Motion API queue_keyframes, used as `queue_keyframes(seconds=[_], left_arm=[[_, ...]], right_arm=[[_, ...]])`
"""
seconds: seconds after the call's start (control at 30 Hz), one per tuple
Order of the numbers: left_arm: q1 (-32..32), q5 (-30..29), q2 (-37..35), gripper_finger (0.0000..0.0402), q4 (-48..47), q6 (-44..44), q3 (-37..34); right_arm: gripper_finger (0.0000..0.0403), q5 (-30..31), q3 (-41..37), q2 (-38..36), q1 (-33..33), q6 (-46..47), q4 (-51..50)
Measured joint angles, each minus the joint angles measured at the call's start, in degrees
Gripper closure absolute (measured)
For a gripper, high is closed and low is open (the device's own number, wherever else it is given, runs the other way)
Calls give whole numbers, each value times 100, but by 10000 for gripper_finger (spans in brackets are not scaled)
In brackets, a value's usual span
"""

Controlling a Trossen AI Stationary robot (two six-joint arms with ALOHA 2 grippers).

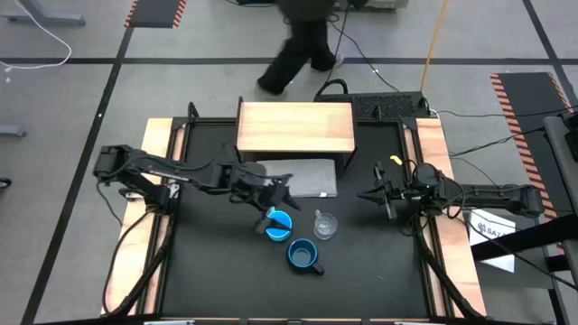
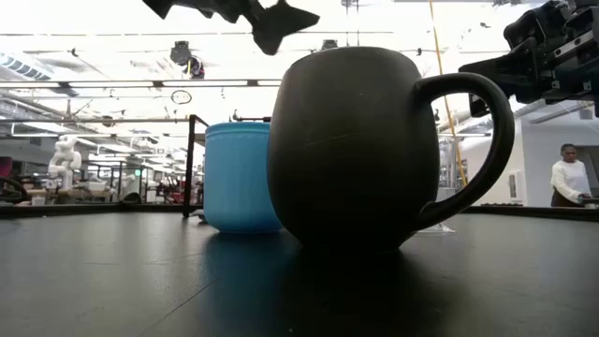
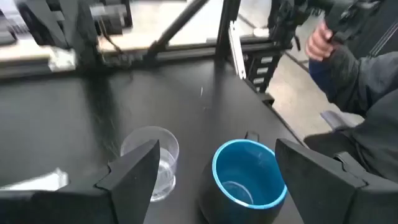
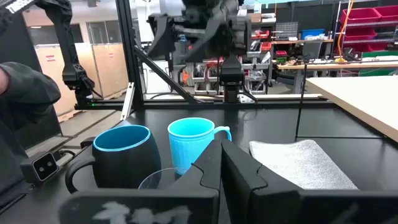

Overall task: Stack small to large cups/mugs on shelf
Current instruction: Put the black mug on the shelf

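Note:
My left gripper should move to the navy mug next. It should then close on the far side of its rim (image 1: pixel 297 241) (image 3: pixel 219 185), across from its handle.
Three cups stand on the black table in front of the shelf (image 1: pixel 293 128), each on its base. The light-blue mug (image 1: pixel 277 226) is leftmost, the clear cup (image 1: pixel 325 226) is to its right, and the navy mug (image 1: pixel 302 255) stands nearest. My left gripper (image 1: pixel 278 195) hovers open just above and behind the light-blue mug (image 4: pixel 193 143), touching nothing. In its wrist view the clear cup (image 3: pixel 152 162) and the navy mug (image 3: pixel 249 180) lie beyond its spread fingers. My right gripper (image 1: pixel 375 194) waits shut at the right, aimed at the cups.
A grey mat (image 1: pixel 302 178) lies flat between the shelf and the cups. Dark frame posts (image 4: pixel 127 56) stand along the table's edges. A person (image 1: pixel 298 45) walks on the floor beyond the far edge. Bare black table lies near the front edge.

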Motion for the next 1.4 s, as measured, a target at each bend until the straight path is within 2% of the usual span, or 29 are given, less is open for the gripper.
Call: queue_keyframes(seconds=[0.17,0.33,0.53,1.4], left_arm=[[-160,246,668,89,-715,-73,687],[-332,279,1282,109,-1979,169,1553],[-393,218,1575,110,-2952,348,2170],[-395,146,2130,122,-2781,45,2188]], right_arm=[[403,2,0,2,1,154,-14],[403,2,-1,1,1,269,-38],[403,2,1,0,1,280,-58],[403,3,-1,20,0,236,-217]])
